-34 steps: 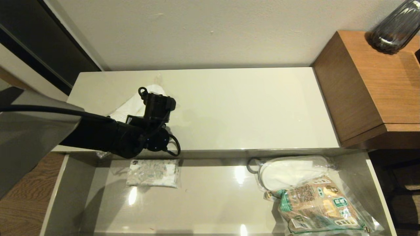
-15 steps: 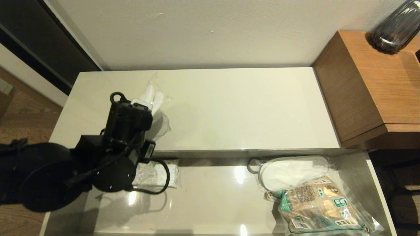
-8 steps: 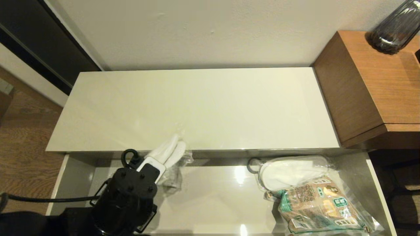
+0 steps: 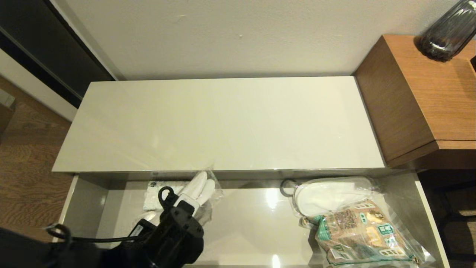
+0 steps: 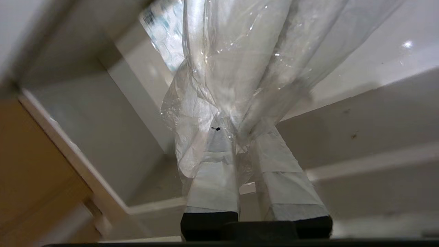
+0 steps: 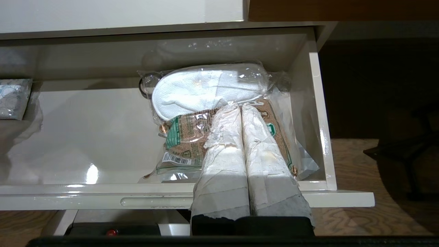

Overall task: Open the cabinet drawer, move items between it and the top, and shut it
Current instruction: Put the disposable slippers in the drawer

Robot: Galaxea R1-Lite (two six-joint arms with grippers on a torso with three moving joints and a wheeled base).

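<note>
The robot's left gripper should set the clear bag of white slippers down on the bare drawer's bottom in front of the small white packet (image 4: 216, 226). The bag now dangles over the drawer.
The cabinet drawer (image 4: 86, 203) stands pulled out below the top (image 4: 230, 123), which is bare. My left gripper (image 4: 206, 178) hangs over the drawer's left part, shut on the gathered end of a clear bag of white slippers (image 5: 240, 61); the bag dangles from the taped fingers (image 5: 212, 178) toward the drawer floor. A second bagged pair of slippers (image 4: 331, 195) lies at the drawer's back right. In the right wrist view my right gripper (image 6: 240, 106) is shut and holds nothing, in front of the drawer's right end; it is out of the head view.
A brown-and-green printed bag (image 4: 360, 230) lies in the drawer's right front, partly over the second pair. A small white packet (image 4: 156, 193) lies at the back left, beside the hanging bag. The taller wood-grain unit (image 4: 420, 93) with a dark vase (image 4: 446, 33) stands right.
My left arm lifted the bagged slippers off the left of the top, drew them back over the front edge, and now holds them over the drawer's left part.
</note>
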